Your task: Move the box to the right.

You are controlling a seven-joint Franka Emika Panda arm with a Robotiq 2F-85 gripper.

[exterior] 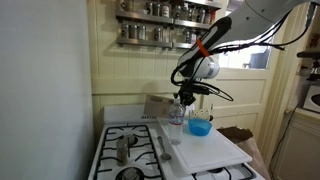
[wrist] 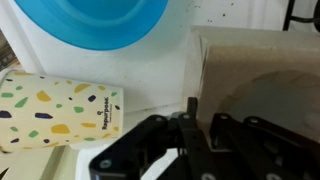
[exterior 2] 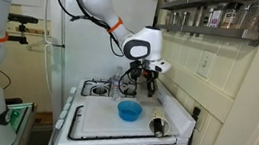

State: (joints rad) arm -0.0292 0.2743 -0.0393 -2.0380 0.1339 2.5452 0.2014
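The robot's gripper will release the box behind the cream speckled item (exterior: pixel 177 112), near the small blue bowl.
The box (wrist: pixel 262 68) is dull tan-grey and shallow. In the wrist view it fills the right half, and my gripper (wrist: pixel 196 118) is closed over its left wall, one finger outside and one inside. In an exterior view the box (exterior: pixel 157 105) sits tilted at the back of the stove, with the gripper (exterior: pixel 183 100) at its right end. In an exterior view from the opposite side the gripper (exterior 2: pixel 138 82) hangs over the stove's back, and the box is mostly hidden behind it.
A small blue bowl (exterior: pixel 200 126) (exterior 2: pixel 129 110) (wrist: pixel 90 20) stands on a large white board (exterior: pixel 208 150) (exterior 2: pixel 102 127) covering the stove's right side. A cream speckled item (wrist: pixel 60 110) lies beside the box. Burners (exterior: pixel 128 150) are on the left, a spice shelf (exterior: pixel 165 12) above.
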